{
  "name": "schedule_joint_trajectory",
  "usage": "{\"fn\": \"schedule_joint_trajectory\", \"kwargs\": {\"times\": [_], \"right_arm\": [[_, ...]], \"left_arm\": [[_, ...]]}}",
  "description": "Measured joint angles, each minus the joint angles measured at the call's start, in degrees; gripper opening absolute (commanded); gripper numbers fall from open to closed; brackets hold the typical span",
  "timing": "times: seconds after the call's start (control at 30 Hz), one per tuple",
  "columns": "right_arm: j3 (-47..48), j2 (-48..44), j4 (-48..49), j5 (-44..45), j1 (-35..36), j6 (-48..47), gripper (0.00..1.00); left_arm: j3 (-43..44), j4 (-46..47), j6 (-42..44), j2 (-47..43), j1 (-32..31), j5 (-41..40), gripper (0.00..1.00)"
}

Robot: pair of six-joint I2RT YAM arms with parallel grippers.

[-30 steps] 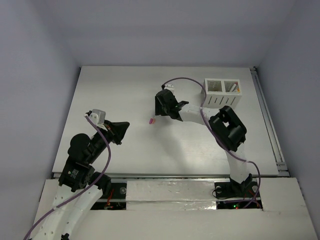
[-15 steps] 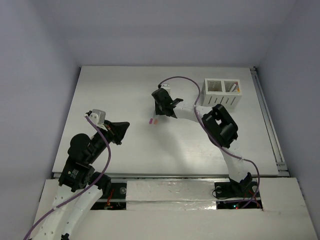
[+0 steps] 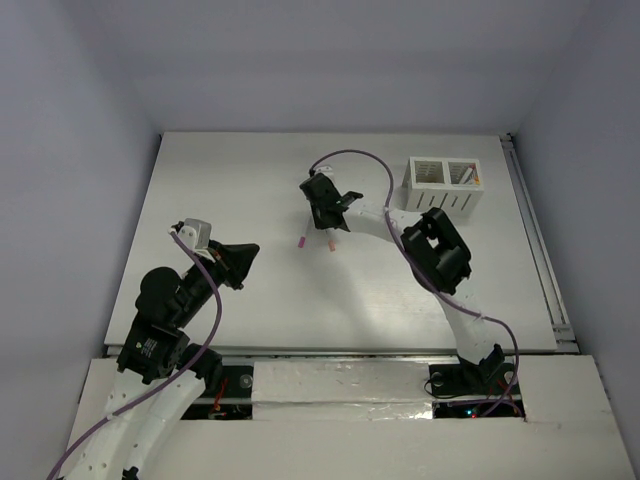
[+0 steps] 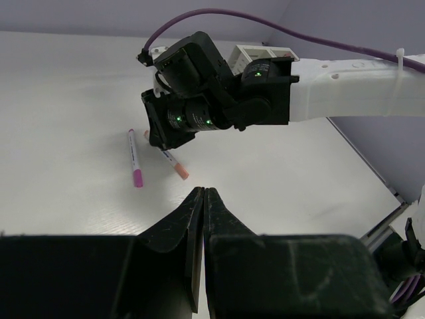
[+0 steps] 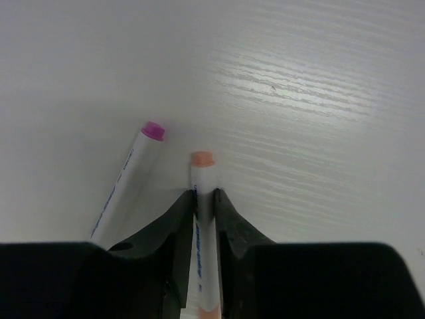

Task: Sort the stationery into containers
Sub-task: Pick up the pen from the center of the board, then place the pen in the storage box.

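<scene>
The orange-capped pen will go down from my right gripper into the white container's compartment nearer the metal rail [image 3: 464, 173].
Two thin white pens lie side by side mid-table: a pink-capped pen [image 3: 301, 241] [image 5: 126, 186] [image 4: 135, 166] and an orange-capped pen [image 3: 330, 245] [image 5: 202, 174] [image 4: 174, 164]. My right gripper [image 3: 328, 232] [image 5: 203, 194] reaches down over them, shut on the orange-capped pen's barrel, with the pink one just left of its fingers [image 5: 178, 211]. The white two-compartment container [image 3: 444, 186] stands at the back right, and something pale shows in its right cell. My left gripper [image 3: 250, 250] [image 4: 204, 189] hovers at the left, shut and holding nothing.
The right arm [image 3: 440, 250] stretches across the table from its base to the pens, its purple cable [image 3: 365, 160] looping above. A metal rail [image 3: 540, 250] runs along the table's right edge. In the left wrist view the container [image 4: 262, 53] peeks out behind the right arm.
My right gripper has moved left and down onto the pens and closed around the orange-capped one. The left arm has stayed still.
</scene>
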Motion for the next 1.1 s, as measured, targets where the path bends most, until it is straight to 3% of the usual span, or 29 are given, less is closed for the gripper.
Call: {"fn": "schedule_joint_trajectory", "kwargs": {"times": [0.07, 0.13, 0.23, 0.47, 0.7, 0.83, 0.93, 1.1], "right_arm": [[1.14, 0.57, -0.74, 0.02, 0.0, -0.81, 0.18], [1.84, 0.92, -1.53, 0.02, 0.0, -1.27, 0.06], [2.14, 1.01, -1.81, 0.0, 0.0, -1.64, 0.0], [-3.78, -2.47, 1.75, -0.17, 0.0, -1.57, 0.0], [-17.55, -17.79, 7.78, -0.72, -1.97, 0.42, 0.0], [-23.87, -30.36, 14.69, 0.68, -8.13, 1.22, 0.0], [-27.61, -37.86, 21.16, 3.72, -16.79, 1.16, 0.0], [-29.66, -40.7, 29.81, 10.95, -29.81, -2.12, 0.0]], "left_arm": [[0.0, 0.0, 0.0, 0.0, 0.0, 0.0, 0.0], [0.0, 0.0, 0.02, 0.0, 0.0, 0.0, 0.0], [0.0, 0.0, 0.0, 0.0, 0.0, 0.02, 0.0], [0.0, 0.02, 0.02, 0.0, 0.28, 0.02, 0.0], [0.0, 0.02, 0.0, 0.0, 0.48, 0.13, 0.0], [0.0, 0.02, 0.0, 0.0, 0.48, 0.22, 0.0], [0.0, 0.02, 0.0, 0.0, 0.48, 0.33, 0.0], [0.0, 0.02, 0.0, 0.0, 0.48, 0.42, 0.0]]}}
